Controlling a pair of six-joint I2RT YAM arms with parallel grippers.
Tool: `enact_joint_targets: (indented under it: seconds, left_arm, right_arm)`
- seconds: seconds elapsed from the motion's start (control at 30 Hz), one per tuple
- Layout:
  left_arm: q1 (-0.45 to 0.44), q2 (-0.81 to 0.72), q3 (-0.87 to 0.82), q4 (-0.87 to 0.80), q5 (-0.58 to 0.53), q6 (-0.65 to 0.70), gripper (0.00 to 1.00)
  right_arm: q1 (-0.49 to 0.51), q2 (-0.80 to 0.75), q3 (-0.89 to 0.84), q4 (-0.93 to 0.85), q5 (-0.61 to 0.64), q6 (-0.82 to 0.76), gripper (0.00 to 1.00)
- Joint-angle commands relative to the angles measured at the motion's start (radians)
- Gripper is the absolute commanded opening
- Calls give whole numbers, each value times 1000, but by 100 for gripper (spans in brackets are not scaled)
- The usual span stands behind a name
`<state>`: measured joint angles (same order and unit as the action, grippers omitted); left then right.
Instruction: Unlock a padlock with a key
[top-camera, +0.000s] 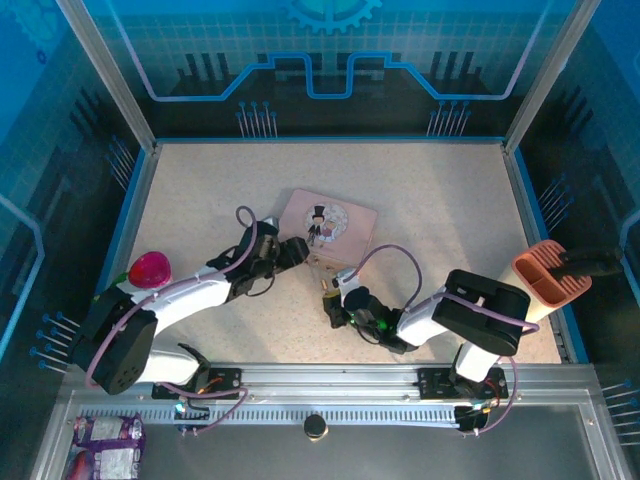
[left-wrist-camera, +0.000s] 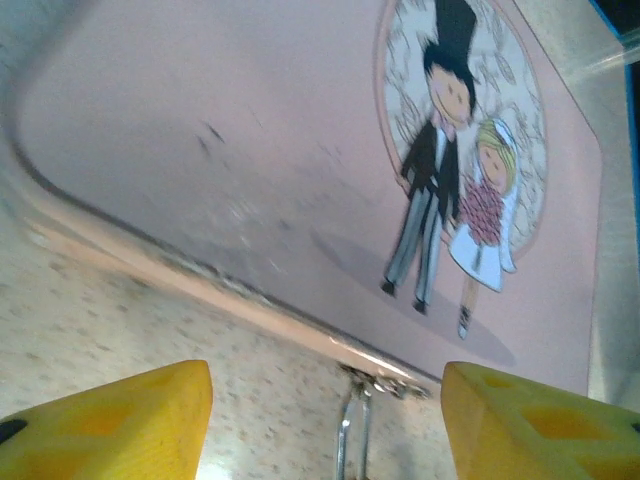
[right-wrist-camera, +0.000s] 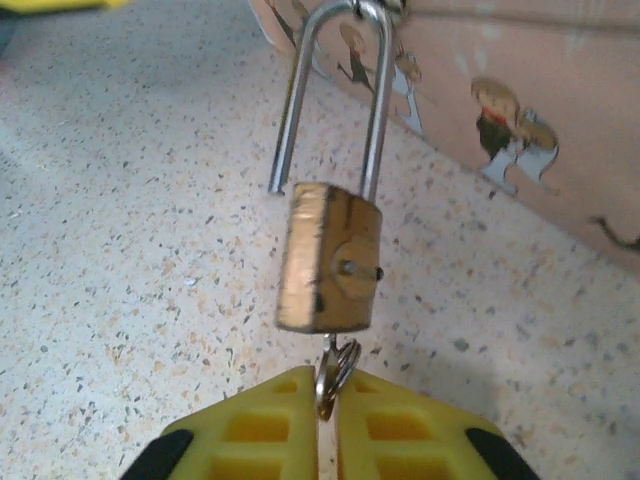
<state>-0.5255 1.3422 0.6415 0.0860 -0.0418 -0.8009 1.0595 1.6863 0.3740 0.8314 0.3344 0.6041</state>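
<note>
The open shackle hangs in the tin's hasp; my right gripper holds just the key's ring, so it should open and grab the shackle's long leg (right-wrist-camera: 376, 145).
The brass padlock (right-wrist-camera: 330, 260) hangs by its silver shackle (right-wrist-camera: 378, 100) from the hasp of the pink tin (right-wrist-camera: 520, 120). The shackle's left leg ends free beside the brass body. The key (right-wrist-camera: 328, 350) sticks out of the padlock's underside with its ring. My right gripper (right-wrist-camera: 328, 388) is shut on that key and ring. From above, the right gripper (top-camera: 336, 300) sits just below the padlock (top-camera: 324, 278). My left gripper (left-wrist-camera: 325, 420) stands open in front of the tin (left-wrist-camera: 250, 150), with the shackle (left-wrist-camera: 350, 440) between its fingers, untouched. In the overhead view the left gripper (top-camera: 297, 250) is at the tin's (top-camera: 328, 225) near-left edge.
A pink-red round object (top-camera: 150, 268) sits by the left arm. A peach-coloured holder (top-camera: 550, 275) stands at the table's right edge. A round black knob (top-camera: 316, 426) and snack bags (top-camera: 105, 435) lie on the front ledge.
</note>
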Motion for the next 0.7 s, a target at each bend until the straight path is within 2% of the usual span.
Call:
enact_joint_targets:
  seconds: [0.0,0.13,0.37,0.47,0.57,0.67]
  left_arm:
    - [40,-33,51,-126,-72,148,66]
    - [116,-58,48,-125,-56,208,68]
    - [169,-15,88,-82,-7,297,71]
    - [178,14,110,-68,9,312,71]
    - [180,46,137,-66,22,336,71]
    - [181,74,161,-65,29,351,72]
  right_arm:
    - [-20,35,1,31,-78,35,18]
    - [-63,76,-34,149,-144,81,24]
    - [-101,70,-45,199,-177,143,31]
    - [-113,31,-15,131,-176,153,35]
    - [-133,-14,48,-44,-177,190,42]
    - [-152,-31,139,-239,-208,195,44]
